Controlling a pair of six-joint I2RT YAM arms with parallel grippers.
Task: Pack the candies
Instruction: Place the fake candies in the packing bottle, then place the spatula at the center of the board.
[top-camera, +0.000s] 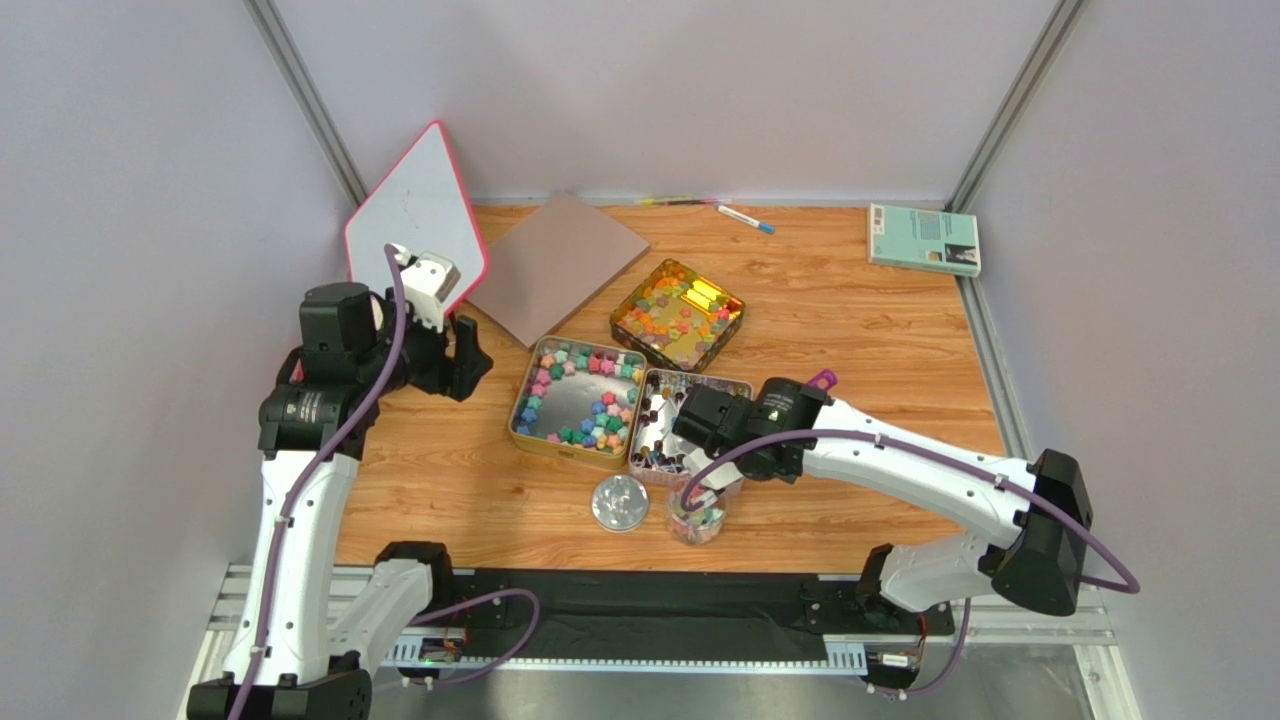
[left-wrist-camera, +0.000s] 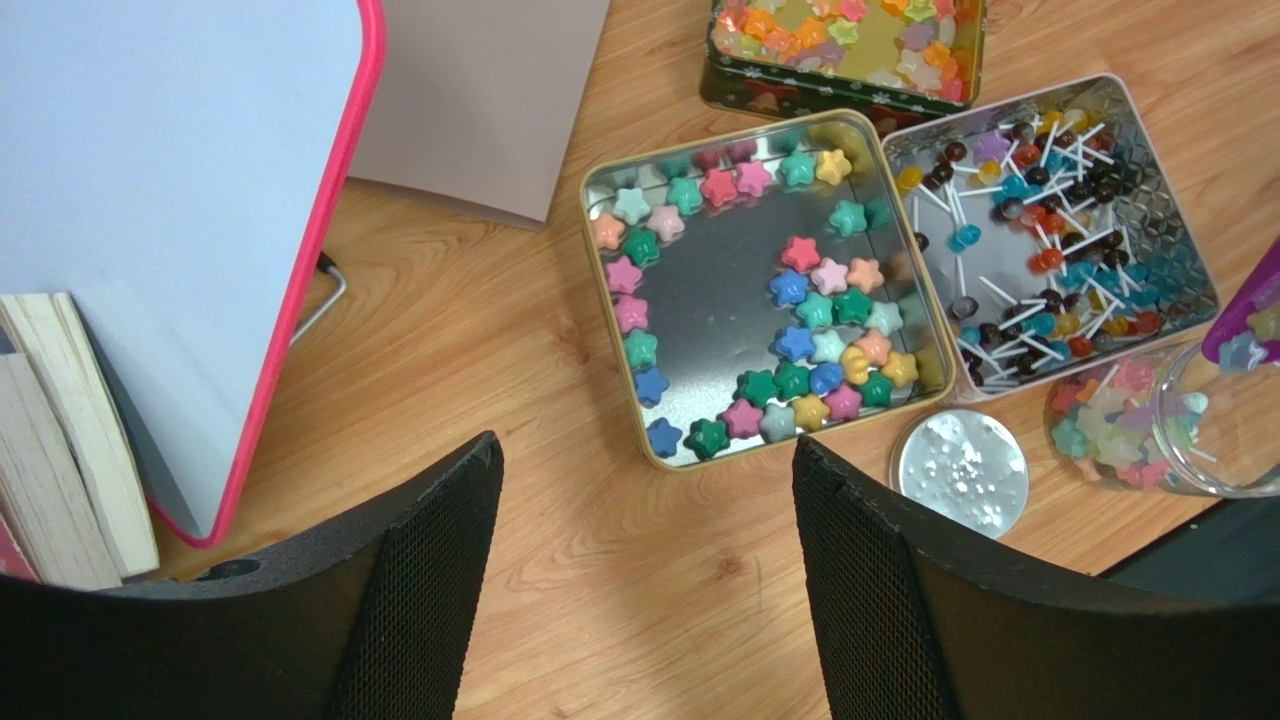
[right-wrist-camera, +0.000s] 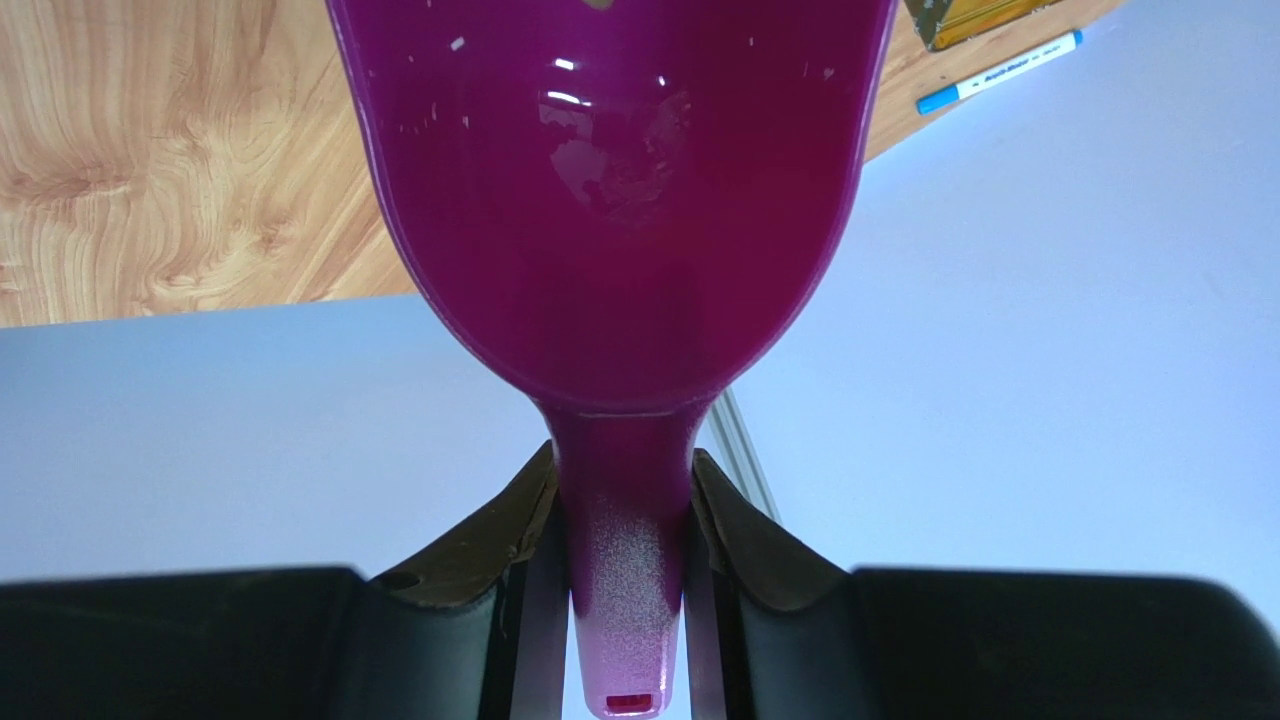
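Observation:
Next, I set the purple scoop on the bare wood (top-camera: 852, 363) between the lollipop tin and the green book with my right gripper.
Star-shaped candies (top-camera: 576, 365) (left-wrist-camera: 819, 323) lie in a square tin (left-wrist-camera: 619, 383). A second tin (top-camera: 657, 468) (left-wrist-camera: 1187, 225) beside it holds lollipops, and a gold tin (top-camera: 676, 312) (left-wrist-camera: 842, 38) behind holds orange and other coloured star candies. A glass jar (top-camera: 694, 518) (left-wrist-camera: 1157, 435) near the front has pastel candies in it; its lid (top-camera: 619, 503) (left-wrist-camera: 962, 473) lies beside it. My right gripper (top-camera: 789, 405) (right-wrist-camera: 624, 525) is shut on the handle of the purple scoop (top-camera: 822, 378) (right-wrist-camera: 616, 225), held raised. My left gripper (top-camera: 458, 360) (left-wrist-camera: 646, 495) is open over bare wood left of the star tin.
A pink-rimmed whiteboard (top-camera: 413, 210) (left-wrist-camera: 166, 225) leans at the back left, with books (left-wrist-camera: 60, 435) beside it. A brown pad (top-camera: 556, 267) lies behind the tins. A blue pen (top-camera: 747, 221) (right-wrist-camera: 999, 75) and a green book (top-camera: 923, 237) lie along the back edge.

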